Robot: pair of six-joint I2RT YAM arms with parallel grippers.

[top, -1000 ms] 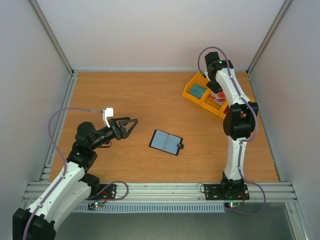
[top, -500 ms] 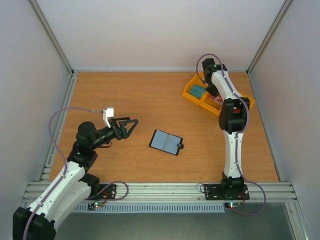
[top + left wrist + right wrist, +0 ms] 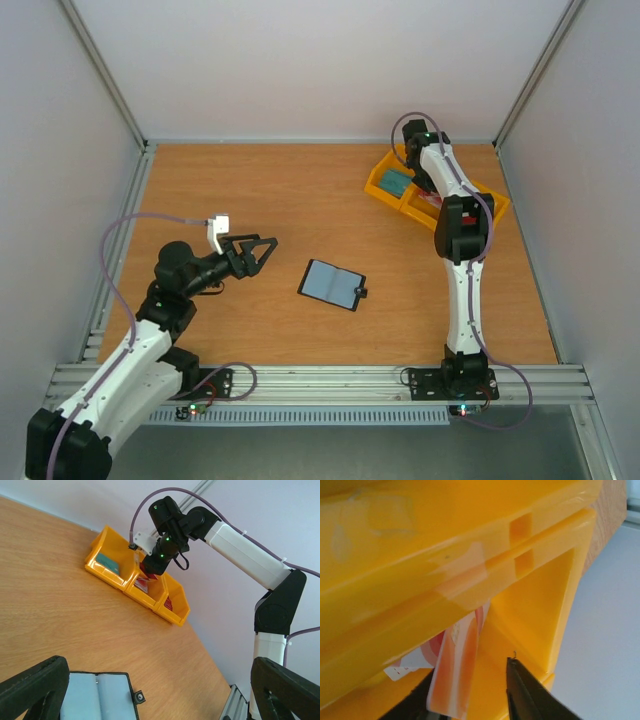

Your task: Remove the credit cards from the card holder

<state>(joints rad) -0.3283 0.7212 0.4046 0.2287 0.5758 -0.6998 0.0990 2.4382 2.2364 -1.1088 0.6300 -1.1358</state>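
Note:
My right gripper will leave the striped credit card, which leans steeply beside the side of the compartment, with the white-and-red cards [image 3: 415, 660] and rise away empty next, as its fingers are already apart.
The card holder [image 3: 333, 285] lies open and flat at mid-table, grey-blue with a black tab [image 3: 138, 696]. My left gripper [image 3: 267, 252] hovers to its left, wide open and empty; both black fingers [image 3: 35, 685] frame the card holder [image 3: 95, 697] in the left wrist view. My right gripper [image 3: 428, 186] reaches down into the middle compartment of the yellow tray [image 3: 380, 190]. In the right wrist view its jaws [image 3: 470, 682] stand apart around an orange-and-white striped credit card [image 3: 457, 677]. The card leans at the left finger, with a gap to the right finger [image 3: 525, 690]. Another white-and-red card [image 3: 412, 662] lies beneath.
The yellow three-compartment tray [image 3: 175, 616] stands at the back right, by the right wall. Its left bin holds a teal thing [image 3: 107, 563]; the right bin holds a red card [image 3: 169, 603]. Aluminium rails run along the table's near and left edges.
The right arm has swung further over the tray and lowered its gripper into the middle bin. Its jaws have parted off the striped card. The left arm and card holder have not moved.

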